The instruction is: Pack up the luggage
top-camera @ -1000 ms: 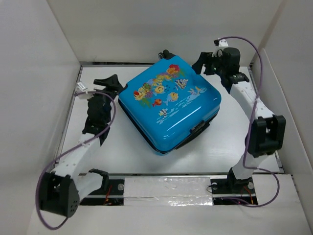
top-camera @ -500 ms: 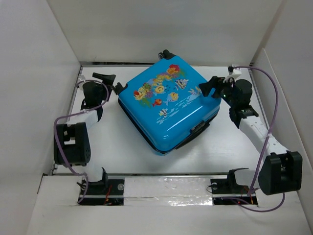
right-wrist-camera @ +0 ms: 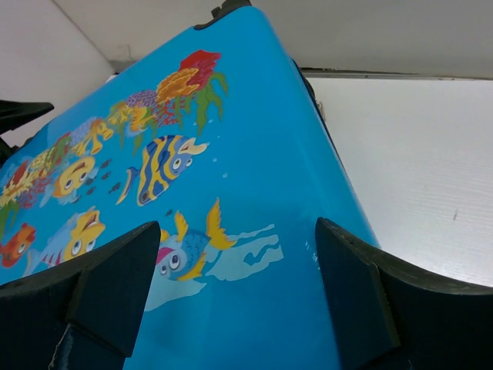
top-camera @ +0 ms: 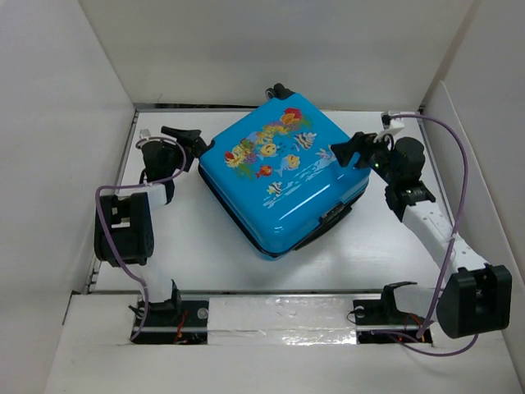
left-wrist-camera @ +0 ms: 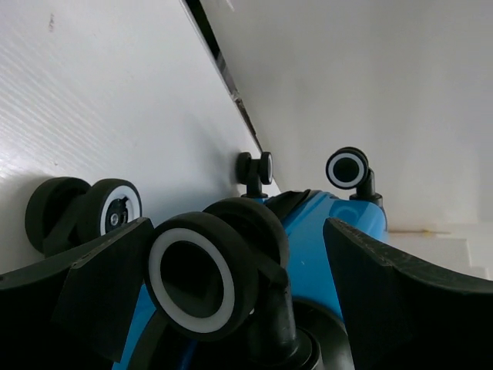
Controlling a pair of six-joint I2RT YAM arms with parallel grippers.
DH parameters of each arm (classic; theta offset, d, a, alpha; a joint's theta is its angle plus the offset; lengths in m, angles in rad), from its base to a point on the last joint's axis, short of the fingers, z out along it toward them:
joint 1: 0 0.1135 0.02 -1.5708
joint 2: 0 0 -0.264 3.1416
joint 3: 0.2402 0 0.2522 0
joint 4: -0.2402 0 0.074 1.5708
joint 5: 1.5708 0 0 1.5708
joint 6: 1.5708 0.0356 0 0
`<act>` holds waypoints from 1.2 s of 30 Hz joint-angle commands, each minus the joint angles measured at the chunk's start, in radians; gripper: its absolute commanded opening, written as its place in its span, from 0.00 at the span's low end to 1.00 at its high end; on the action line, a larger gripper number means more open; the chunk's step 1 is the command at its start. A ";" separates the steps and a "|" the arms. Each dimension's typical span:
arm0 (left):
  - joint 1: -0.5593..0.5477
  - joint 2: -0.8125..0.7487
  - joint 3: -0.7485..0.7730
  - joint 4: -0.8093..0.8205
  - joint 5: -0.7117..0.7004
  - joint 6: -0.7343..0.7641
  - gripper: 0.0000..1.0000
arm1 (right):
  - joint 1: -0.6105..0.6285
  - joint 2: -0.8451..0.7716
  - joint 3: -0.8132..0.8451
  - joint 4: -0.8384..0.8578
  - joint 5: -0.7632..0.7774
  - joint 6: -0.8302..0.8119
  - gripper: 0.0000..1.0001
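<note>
The robot's right gripper should next close and then move down to the blue suitcase's zipper (top-camera: 351,203), next to the end of the suitcase's black handle.
The luggage (top-camera: 283,176) is a bright blue suitcase with a fish print, lying flat and closed in the middle of the table, turned cornerwise. My left gripper (top-camera: 187,139) is open at its left corner. In the left wrist view a black caster wheel (left-wrist-camera: 204,281) sits between the open fingers (left-wrist-camera: 100,285), and blue shell (left-wrist-camera: 323,223) shows behind it. My right gripper (top-camera: 349,152) is open at the lid's right corner. In the right wrist view the printed lid (right-wrist-camera: 185,169) fills the space between the fingers (right-wrist-camera: 362,293); I cannot tell whether they touch it.
White walls box in the table (top-camera: 205,254) at the back and both sides. More black wheels (left-wrist-camera: 85,216) show at the suitcase's far end, near the back wall. A black handle (top-camera: 332,215) sits on the suitcase's near right edge. Purple cables loop off both arms.
My left elbow swung toward the back and my right elbow toward the front over the last second. My left gripper closed in on the suitcase's left corner wheel. My right gripper moved from the far right edge to the lid's right corner. The suitcase has not moved.
</note>
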 commanded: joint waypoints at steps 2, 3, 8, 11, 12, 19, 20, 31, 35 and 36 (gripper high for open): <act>-0.006 -0.004 -0.019 0.214 0.029 -0.047 0.87 | 0.033 -0.064 -0.012 -0.011 -0.024 -0.001 0.86; -0.006 -0.014 -0.026 0.259 0.016 -0.053 0.78 | 0.050 -0.072 -0.014 -0.015 -0.027 -0.001 0.86; -0.015 -0.033 -0.063 0.311 -0.010 -0.082 0.72 | 0.137 -0.137 -0.037 -0.032 -0.001 0.001 0.86; -0.015 -0.027 -0.083 0.382 -0.007 -0.106 0.76 | 0.193 -0.173 -0.055 -0.043 0.032 -0.001 0.86; -0.027 -0.018 -0.082 0.394 -0.001 -0.120 0.77 | 0.203 -0.179 -0.061 -0.042 0.037 0.001 0.86; -0.037 -0.031 -0.092 0.546 0.042 -0.180 0.22 | 0.246 -0.194 -0.094 -0.061 0.083 -0.014 0.86; -0.037 -0.044 -0.086 0.538 0.043 -0.173 0.19 | 0.246 -0.196 -0.103 -0.060 0.083 -0.013 0.86; -0.037 -0.341 -0.088 0.285 -0.012 -0.057 0.00 | 0.246 -0.220 -0.124 -0.087 0.106 -0.030 0.87; -0.037 -0.429 -0.108 0.187 -0.014 -0.028 0.00 | 0.246 -0.236 -0.118 -0.104 0.106 -0.033 0.87; -0.037 -0.464 -0.120 0.164 -0.020 -0.025 0.00 | 0.246 -0.245 -0.115 -0.120 0.105 -0.034 0.87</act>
